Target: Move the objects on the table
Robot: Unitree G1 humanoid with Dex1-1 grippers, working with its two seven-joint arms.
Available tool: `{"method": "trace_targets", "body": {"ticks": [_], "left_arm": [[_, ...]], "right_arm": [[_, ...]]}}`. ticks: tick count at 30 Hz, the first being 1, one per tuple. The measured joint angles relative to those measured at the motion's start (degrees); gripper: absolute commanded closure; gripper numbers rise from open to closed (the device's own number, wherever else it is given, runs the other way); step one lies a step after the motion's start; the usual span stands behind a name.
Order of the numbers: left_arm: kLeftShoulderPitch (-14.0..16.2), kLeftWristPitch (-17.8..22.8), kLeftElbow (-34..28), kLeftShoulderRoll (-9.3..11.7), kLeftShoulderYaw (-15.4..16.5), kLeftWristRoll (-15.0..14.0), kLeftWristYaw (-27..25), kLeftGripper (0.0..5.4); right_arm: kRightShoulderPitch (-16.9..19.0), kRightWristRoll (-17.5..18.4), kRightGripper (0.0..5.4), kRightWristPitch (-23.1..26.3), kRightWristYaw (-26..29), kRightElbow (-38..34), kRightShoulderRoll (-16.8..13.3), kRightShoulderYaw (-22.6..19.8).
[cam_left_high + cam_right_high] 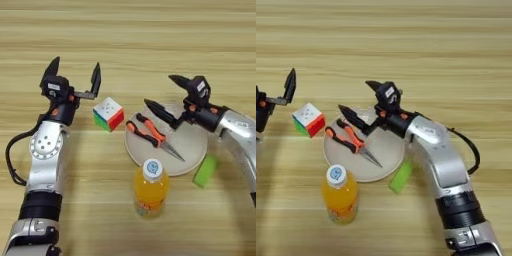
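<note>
Next, I move my right gripper to the orange-drink bottle in front of the plate and grip the bottle's body [151,192] below its white cap.
The puzzle cube [108,113] with its white face up rests on the table [140,40], just left of a round beige plate [192,145]. Orange-handled pliers [152,135] lie across that plate, tips pointing toward the near right. In front of the plate stands the orange-drink bottle [150,189] with its white cap. My left gripper [75,70] is open, up and to the left of the cube, and holds nothing. My right gripper [162,91] is open over the plate's far edge, above the pliers' handles, fingers pointing left and holding nothing.
A small green block [205,171] lies on the table at the plate's near right edge, under my right forearm. A black cable [10,160] loops beside the left arm.
</note>
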Motion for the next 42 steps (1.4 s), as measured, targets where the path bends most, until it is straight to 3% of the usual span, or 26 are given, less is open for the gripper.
{"method": "trace_targets", "body": {"ticks": [8,18,26,33,42], "left_arm": [[0.0,0.0,0.0,0.0,0.0,0.0,0.0,0.0],[0.0,0.0,0.0,0.0,0.0,0.0,0.0,0.0],[0.0,0.0,0.1,0.0,0.0,0.0,0.0,0.0],[0.0,0.0,0.1,0.0,0.0,0.0,0.0,0.0],[0.0,0.0,0.1,0.0,0.0,0.0,0.0,0.0]], "right_arm": [[1.3,8.3,0.02,-1.3,7.2,-11.2,-3.5,-1.4],[3.5,16.3,0.02,-1.1,12.8,-17.4,-6.7,-1.5],[8.2,24.7,0.02,1.2,20.8,-23.8,-11.9,-0.6],[10.2,24.1,0.02,1.1,25.5,-25.5,-15.7,2.0],[11.2,17.8,0.02,-0.7,28.4,-24.4,-18.4,7.0]]}}
